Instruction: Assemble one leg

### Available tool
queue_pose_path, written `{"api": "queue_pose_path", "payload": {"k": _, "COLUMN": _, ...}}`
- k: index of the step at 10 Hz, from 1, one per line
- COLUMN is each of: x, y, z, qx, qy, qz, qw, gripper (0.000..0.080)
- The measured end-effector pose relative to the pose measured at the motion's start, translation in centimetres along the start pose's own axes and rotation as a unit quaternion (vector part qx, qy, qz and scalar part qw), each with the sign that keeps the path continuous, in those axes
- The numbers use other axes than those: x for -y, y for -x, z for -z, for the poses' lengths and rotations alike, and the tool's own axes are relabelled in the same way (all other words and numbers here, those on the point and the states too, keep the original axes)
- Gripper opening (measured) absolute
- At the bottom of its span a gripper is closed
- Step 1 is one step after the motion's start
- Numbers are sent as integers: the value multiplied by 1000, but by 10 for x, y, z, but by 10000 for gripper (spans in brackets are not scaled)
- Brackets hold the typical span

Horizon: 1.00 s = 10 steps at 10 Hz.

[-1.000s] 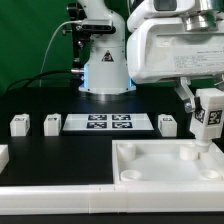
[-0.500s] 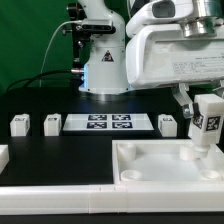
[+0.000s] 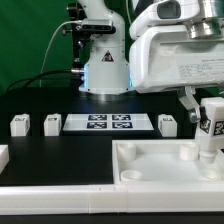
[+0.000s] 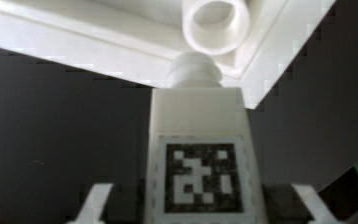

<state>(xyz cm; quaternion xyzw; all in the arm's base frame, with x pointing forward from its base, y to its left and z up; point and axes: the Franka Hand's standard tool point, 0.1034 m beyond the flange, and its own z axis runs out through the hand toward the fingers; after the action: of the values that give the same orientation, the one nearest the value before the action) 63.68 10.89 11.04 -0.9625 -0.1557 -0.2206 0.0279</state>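
My gripper needs to let go of the leg upright in the white tray-like piece's near corner socket (image 3: pixel 210 174) (image 4: pixel 215 20), just below the leg's narrow end.
My gripper (image 3: pixel 207 108) is shut on a leg (image 3: pixel 212 130), a white block with a black-and-white tag, and holds it upright at the exterior view's right. Its narrow lower end hangs just over the near right corner of the large white tray-like piece (image 3: pixel 160 172), beside the round socket (image 3: pixel 193 153). In the wrist view the leg (image 4: pixel 197 130) fills the middle, its tip pointing at the socket (image 4: pixel 215 18). The fingers (image 4: pixel 101 200) show on either side of it. Three more legs (image 3: pixel 18 124) (image 3: pixel 51 123) (image 3: pixel 167 124) lie on the black table.
The marker board (image 3: pixel 108 123) lies between the loose legs at the back. The robot base (image 3: pixel 105 65) stands behind it. Another white part (image 3: pixel 3 155) shows at the exterior view's left edge.
My gripper has carried the leg a little toward the exterior view's right and slightly lower, closer to the tray piece's near right corner. Nothing else has moved.
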Motion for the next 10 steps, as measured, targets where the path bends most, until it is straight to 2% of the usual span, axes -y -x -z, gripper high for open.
{"api": "queue_pose_path", "payload": {"k": 3, "x": 6, "y": 9, "z": -13, "qx": 2, "qy": -3, "qz": 1, "qw": 1000, "gripper": 292}}
{"api": "queue_pose_path", "payload": {"k": 10, "x": 10, "y": 20, "z": -23, "qx": 5, "qy": -5, "qz": 2, "qw": 1000, "gripper": 292}}
